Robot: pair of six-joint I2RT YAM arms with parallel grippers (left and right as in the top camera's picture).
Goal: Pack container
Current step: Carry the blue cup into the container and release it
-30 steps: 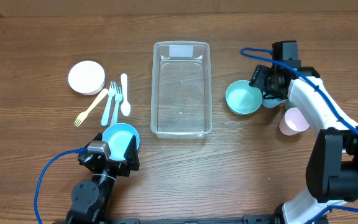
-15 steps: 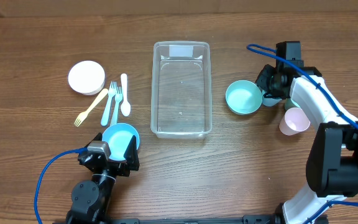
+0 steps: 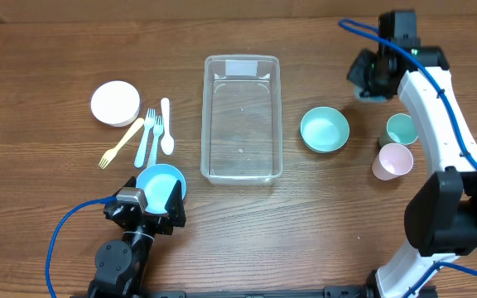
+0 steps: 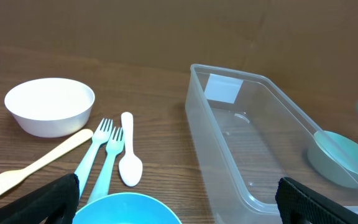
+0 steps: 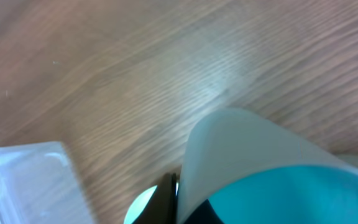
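Next, I release the pale cup from my right gripper inside the clear container's far corner (image 3: 256, 93), over on the side that faces the teal bowl.
The clear container (image 3: 240, 118) stands empty mid-table; its near wall (image 4: 229, 155) shows in the left wrist view and a blurred corner (image 5: 23, 180) in the right wrist view. My right gripper (image 3: 371, 81) hangs at the far right, raised, shut on the rim of a pale cup with a teal inside (image 5: 272, 162), which fills the lower right of its wrist view, its rim between two dark fingertips (image 5: 168, 200). My left gripper (image 3: 151, 209) rests open at the near left, its pads (image 4: 48, 199) on either side of a blue bowl (image 3: 160, 182), not touching it.
A teal bowl (image 3: 325, 129) sits right of the container, with a teal cup (image 3: 402, 128) and a pink cup (image 3: 392, 161) further right. At the left lie a white bowl (image 3: 115, 103), a cream fork (image 3: 121, 142), two pale blue forks (image 3: 147, 136) and a white spoon (image 3: 166, 128).
My right gripper closed on the pale cup beside the teal bowl and carried it up and toward the far right, uncovering the teal cup. The left arm stayed still.
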